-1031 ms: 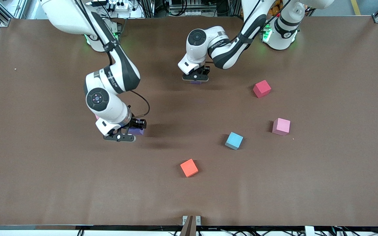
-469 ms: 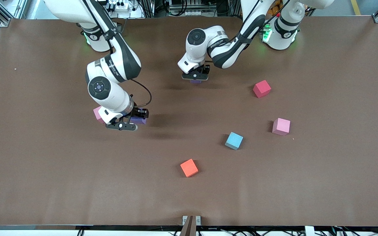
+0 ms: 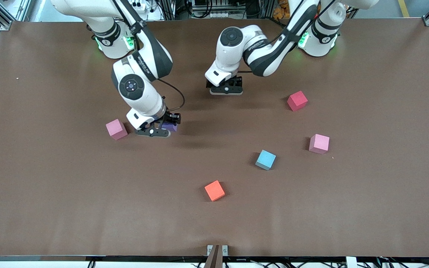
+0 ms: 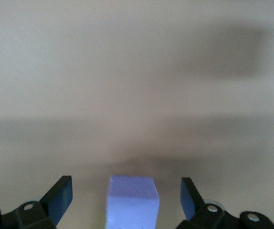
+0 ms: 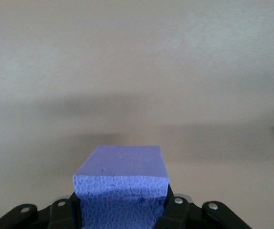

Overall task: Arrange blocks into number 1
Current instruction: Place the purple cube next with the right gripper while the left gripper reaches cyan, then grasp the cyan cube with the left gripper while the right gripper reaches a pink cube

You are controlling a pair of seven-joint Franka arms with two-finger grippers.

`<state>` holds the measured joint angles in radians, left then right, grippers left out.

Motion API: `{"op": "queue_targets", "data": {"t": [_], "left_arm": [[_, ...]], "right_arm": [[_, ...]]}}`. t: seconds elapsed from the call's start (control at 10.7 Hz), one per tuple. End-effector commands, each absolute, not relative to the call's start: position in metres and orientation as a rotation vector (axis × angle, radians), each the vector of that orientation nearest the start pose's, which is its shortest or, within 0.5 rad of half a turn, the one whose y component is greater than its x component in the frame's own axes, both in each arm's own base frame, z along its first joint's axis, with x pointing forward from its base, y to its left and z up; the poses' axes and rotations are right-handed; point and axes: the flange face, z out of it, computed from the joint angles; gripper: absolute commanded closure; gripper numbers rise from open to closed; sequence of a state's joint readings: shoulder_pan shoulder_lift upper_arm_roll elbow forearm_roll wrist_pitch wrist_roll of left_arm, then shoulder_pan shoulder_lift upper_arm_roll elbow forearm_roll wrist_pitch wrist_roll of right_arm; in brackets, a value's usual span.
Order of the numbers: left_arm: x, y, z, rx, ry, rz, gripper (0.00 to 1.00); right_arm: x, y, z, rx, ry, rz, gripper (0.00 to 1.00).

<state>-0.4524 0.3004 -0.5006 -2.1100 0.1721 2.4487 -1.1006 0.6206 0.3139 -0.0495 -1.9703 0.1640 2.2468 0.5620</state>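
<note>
My purple block, now hanging well above the table beside a pink block, will go down against the purple block under my left gripper (image 3: 222, 95), toward the front edge of the table, when I set it there with my right gripper.
My left gripper (image 3: 225, 90) stands open over the table near the robots' bases. In the left wrist view a purple block (image 4: 132, 202) rests on the table between its spread fingers (image 4: 60, 195), touching neither; the front view hides that block under the hand. My right gripper (image 3: 155, 130) is shut on a second purple block (image 3: 170, 126), which fills the jaws in the right wrist view (image 5: 120, 167). It hangs well above the table beside a pink block (image 3: 116, 129). Red (image 3: 297, 100), pink (image 3: 319, 143), light blue (image 3: 266, 159) and orange (image 3: 214, 190) blocks lie loose.
The brown table (image 3: 50, 193) is bare toward the front camera and toward the right arm's end. The loose blocks lie scattered toward the left arm's end and the middle. A small bracket (image 3: 216, 253) sits at the table's front edge.
My left gripper has opened and let go of its purple block, shifting slightly. My right arm has carried its purple block away from the front camera toward the middle, uncovering the pink block.
</note>
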Motion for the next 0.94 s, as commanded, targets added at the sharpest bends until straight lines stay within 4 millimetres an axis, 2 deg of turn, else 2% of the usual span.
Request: {"op": "queue_targets", "data": {"t": [0.0, 0.09, 0.28, 0.47, 0.56, 0.66, 0.75, 0.84], "left_arm": [[0.388, -0.427, 0.343, -3.218, -0.163, -0.162, 0.0], [0.416, -0.411, 0.354, -3.23, -0.12, -0.197, 0.0], [0.465, -0.368, 0.365, -3.227, -0.065, -0.245, 0.0], [0.516, -0.321, 0.377, -3.202, 0.004, -0.321, 0.0], [0.542, -0.305, 0.376, -3.193, 0.019, -0.339, 0.0], [0.561, -0.298, 0.373, -3.184, 0.079, -0.354, 0.0], [0.581, -0.288, 0.363, -3.167, 0.143, -0.355, 0.0], [0.597, -0.287, 0.353, -3.153, 0.264, -0.352, 0.0]], "right_arm": [[0.493, 0.35, 0.307, -3.036, 0.131, 0.106, 0.56], [0.487, 0.369, 0.3, -3.025, 0.109, 0.121, 0.56], [0.483, 0.416, 0.284, -3.023, 0.023, 0.123, 0.56], [0.46, 0.465, 0.261, -3.04, -0.064, 0.129, 0.56], [0.449, 0.484, 0.252, -3.04, -0.071, 0.117, 0.56], [0.437, 0.498, 0.243, -3.04, -0.08, 0.101, 0.56], [0.426, 0.509, 0.236, -3.042, -0.099, 0.084, 0.56], [0.418, 0.515, 0.233, -3.043, -0.107, 0.084, 0.56]]}}
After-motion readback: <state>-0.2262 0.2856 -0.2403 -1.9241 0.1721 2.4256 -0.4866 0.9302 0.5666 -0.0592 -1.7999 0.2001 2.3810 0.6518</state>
